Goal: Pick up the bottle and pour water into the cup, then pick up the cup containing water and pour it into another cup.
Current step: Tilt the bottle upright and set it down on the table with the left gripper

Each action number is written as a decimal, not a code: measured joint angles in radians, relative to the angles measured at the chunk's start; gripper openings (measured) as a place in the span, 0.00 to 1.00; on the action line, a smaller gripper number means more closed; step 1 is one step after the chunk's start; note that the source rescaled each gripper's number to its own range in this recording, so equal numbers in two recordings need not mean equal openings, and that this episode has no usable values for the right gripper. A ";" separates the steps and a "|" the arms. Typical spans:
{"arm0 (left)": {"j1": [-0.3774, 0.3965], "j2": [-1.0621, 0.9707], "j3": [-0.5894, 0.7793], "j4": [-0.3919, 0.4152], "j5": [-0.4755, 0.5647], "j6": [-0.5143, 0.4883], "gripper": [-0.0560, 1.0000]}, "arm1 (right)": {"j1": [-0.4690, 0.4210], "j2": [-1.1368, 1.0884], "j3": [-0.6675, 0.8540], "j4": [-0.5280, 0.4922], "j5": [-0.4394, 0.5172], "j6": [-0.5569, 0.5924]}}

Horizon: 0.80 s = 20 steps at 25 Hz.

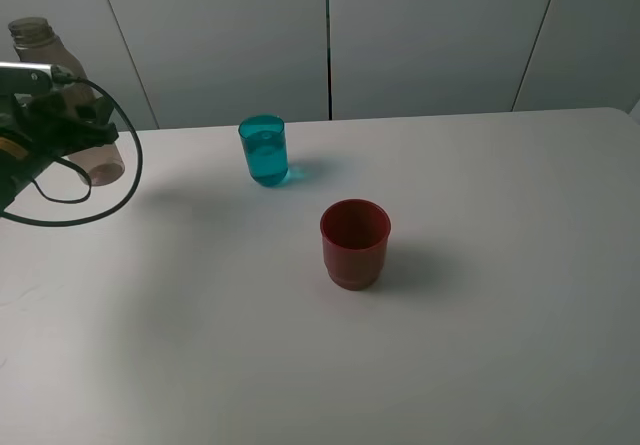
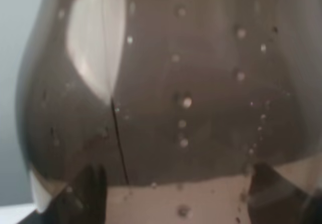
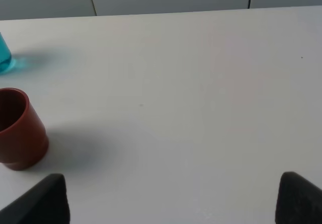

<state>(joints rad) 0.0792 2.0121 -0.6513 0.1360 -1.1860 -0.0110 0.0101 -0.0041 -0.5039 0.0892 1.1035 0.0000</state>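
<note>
The robot's left gripper needs to set the bottle down on the bare white table [image 1: 119, 204] under the black cable loop.
At the far left of the exterior high view, my left gripper [image 1: 72, 130] is shut on the smoky grey-brown bottle [image 1: 100, 160] and holds it above the table, tilted, its open neck up and to the left. In the left wrist view the bottle [image 2: 171, 98] fills the frame, beaded with droplets, between the two dark fingers [image 2: 90, 194]. The teal cup [image 1: 264, 150] stands at the back middle with water in it. The red cup [image 1: 354, 242] stands nearer the front, upright. My right gripper [image 3: 171, 204] is open over bare table, to the right of the red cup [image 3: 17, 128].
The white table [image 1: 500, 315] ends at a pale panelled wall behind the cups. A black cable loops off the left arm [image 1: 120, 180]. The teal cup [image 3: 4, 58] just shows at the edge of the right wrist view.
</note>
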 joint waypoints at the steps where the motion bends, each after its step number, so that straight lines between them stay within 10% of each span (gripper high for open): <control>1: 0.000 0.024 -0.002 -0.007 -0.002 0.011 0.05 | 0.000 0.000 0.000 0.000 0.000 0.000; 20: 0.000 0.119 -0.024 -0.010 -0.013 0.040 0.05 | 0.000 0.000 0.000 0.000 0.000 0.000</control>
<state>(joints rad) 0.0792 2.1307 -0.6755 0.1257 -1.1991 0.0292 0.0101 -0.0041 -0.5039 0.0892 1.1035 0.0000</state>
